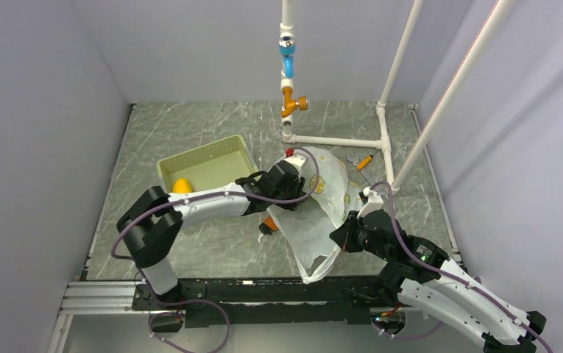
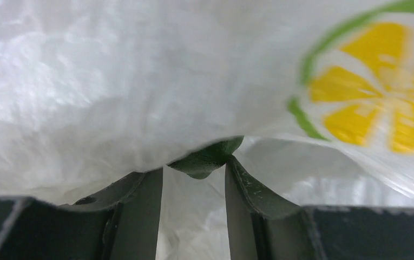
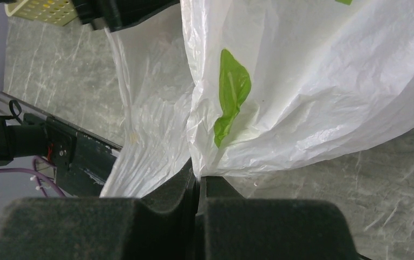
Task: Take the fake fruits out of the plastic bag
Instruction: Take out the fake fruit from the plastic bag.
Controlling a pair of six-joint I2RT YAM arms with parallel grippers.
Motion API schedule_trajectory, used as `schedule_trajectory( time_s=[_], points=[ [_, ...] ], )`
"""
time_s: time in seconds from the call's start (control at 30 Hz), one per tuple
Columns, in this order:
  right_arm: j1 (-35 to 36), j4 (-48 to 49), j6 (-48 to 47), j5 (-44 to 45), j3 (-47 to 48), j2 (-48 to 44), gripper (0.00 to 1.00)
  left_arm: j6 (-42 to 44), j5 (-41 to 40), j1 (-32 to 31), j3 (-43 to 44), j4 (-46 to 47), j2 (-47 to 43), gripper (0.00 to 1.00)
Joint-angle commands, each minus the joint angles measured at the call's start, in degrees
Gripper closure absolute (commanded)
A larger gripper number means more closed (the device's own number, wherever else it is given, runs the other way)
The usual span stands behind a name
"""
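Next, I let go of the dark green fruit with my left gripper in the pale green basket [image 1: 202, 202], next to the yellow mango.
The plastic bag [image 1: 321, 213] hangs crumpled between both arms, white with citrus-slice and leaf prints. My left gripper [image 1: 296, 179] reaches into its upper part. In the left wrist view the jaws [image 2: 194, 168] stand a little apart, and a dark green fruit [image 2: 207, 158] sits between the fingertips, mostly covered by bag film [image 2: 139, 81]. My right gripper [image 1: 338, 239] is shut on the bag's lower edge [image 3: 215, 162], jaws [image 3: 198, 176] pressed together on the film. A yellow mango [image 1: 182, 185] lies in the pale green basket [image 1: 223, 151]. The other fruits are hidden.
An orange-and-black brush [image 1: 269, 223] lies on the table under the bag's left side. A wrench and an orange-handled tool [image 1: 360, 162] lie at the back right. A white pipe frame [image 1: 337, 141] with valves stands behind the bag. The rail [image 1: 116, 294] runs along the near edge.
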Motion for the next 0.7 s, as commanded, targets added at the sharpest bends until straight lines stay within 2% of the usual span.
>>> schedule_trajectory(
  time_s=[0.0,0.33,0.57,0.67],
  points=[
    [0.10,3.00,-0.16,0.82,0.54,0.21,1.00,-0.96,11.08,-0.67,-1.06,-3.29,-6.14,0.74],
    [0.09,3.74,-0.43,3.35,1.73,-0.57,1.00,1.55,23.51,-5.68,-9.42,-3.43,-18.27,0.74],
    [0.13,3.94,-0.44,3.13,1.26,-0.84,1.00,0.07,21.28,-6.34,-15.89,-2.42,-31.52,0.74],
    [0.10,3.76,-0.51,3.02,1.52,-0.35,1.00,0.25,15.00,-6.34,-14.00,-5.34,-36.54,0.74]
  ],
)
